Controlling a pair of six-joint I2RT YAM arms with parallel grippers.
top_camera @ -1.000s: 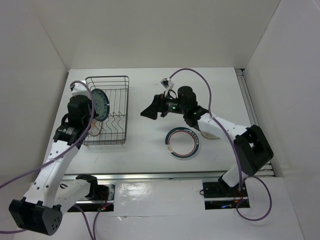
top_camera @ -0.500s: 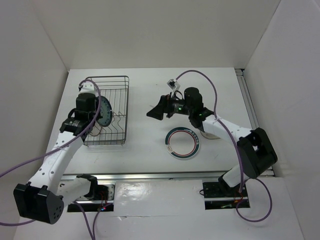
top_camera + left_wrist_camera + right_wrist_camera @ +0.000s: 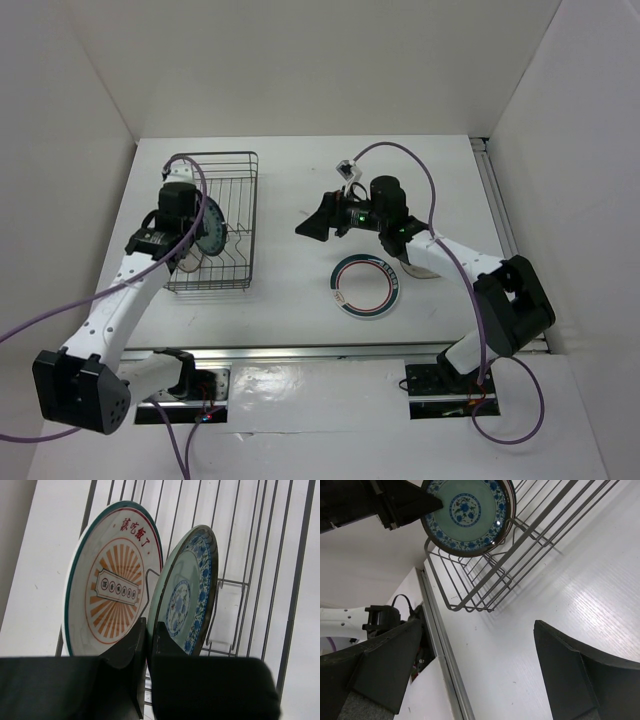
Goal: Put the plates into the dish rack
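Next, my right gripper goes to the green-and-red-rimmed plate and closes on the plate's near-side rim (image 3: 388, 308), facing the aluminium rail.
The dark wire dish rack (image 3: 235, 190) lies at the table's left. My left gripper (image 3: 149, 636) is shut on the upper rim of the small teal-patterned plate (image 3: 187, 595), holding it on edge inside the rack (image 3: 250, 570). The white plate with the orange sunburst (image 3: 107, 580) stands upright just left of it. From above, the teal plate (image 3: 211, 229) shows beside the left gripper (image 3: 190, 238); the sunburst plate is hidden under the arm. My right gripper (image 3: 311, 223) hovers open and empty above the table's middle, facing the rack (image 3: 520, 555) and teal plate (image 3: 466, 515). The green-and-red-rimmed plate (image 3: 367, 286) lies flat on the table.
A pale glassy plate (image 3: 426, 264) peeks out from under the right forearm. An aluminium rail (image 3: 330, 350) runs along the table's near edge, and white walls enclose the other three sides. Purple cables loop off both arms.
My left arm has lowered the teal plate into the rack. The right gripper has drifted slightly right, still open.
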